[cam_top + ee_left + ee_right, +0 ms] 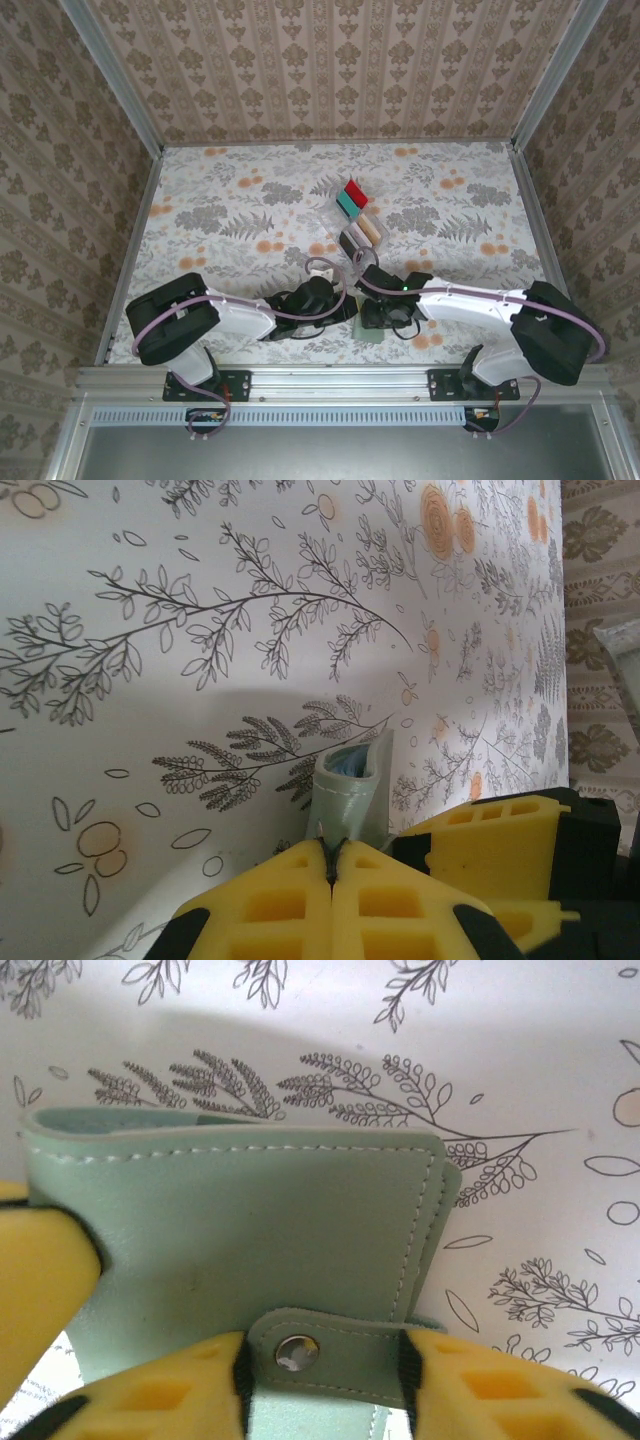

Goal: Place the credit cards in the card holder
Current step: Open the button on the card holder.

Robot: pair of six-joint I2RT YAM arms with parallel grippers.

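Note:
The snap holds the strap shut over the card holder's cover. Next, my right gripper pinches the strap (345, 1360) next to the snap and pulls toward the card holder's open edge.
The grey-green card holder (372, 333) lies at the near middle of the table, between the two grippers. My left gripper (330, 858) is shut on one edge of the card holder (350, 795), which curls up just beyond the yellow fingertips. My right gripper (325, 1385) is open around the snap strap (335, 1352) of the card holder (250, 1220), whose cover stands folded over. Both grippers, left (343, 307) and right (377, 312), meet over it. The credit cards, red (356, 190), teal (346, 204), beige (369, 231) and dark (352, 243), stand in a clear tray.
The clear divided tray (335, 215) sits at mid-table behind the grippers. Metal frame rails (135, 240) run along the table's sides, and the patterned walls close in on three sides. The right gripper's yellow finger (500, 840) is close beside the left one.

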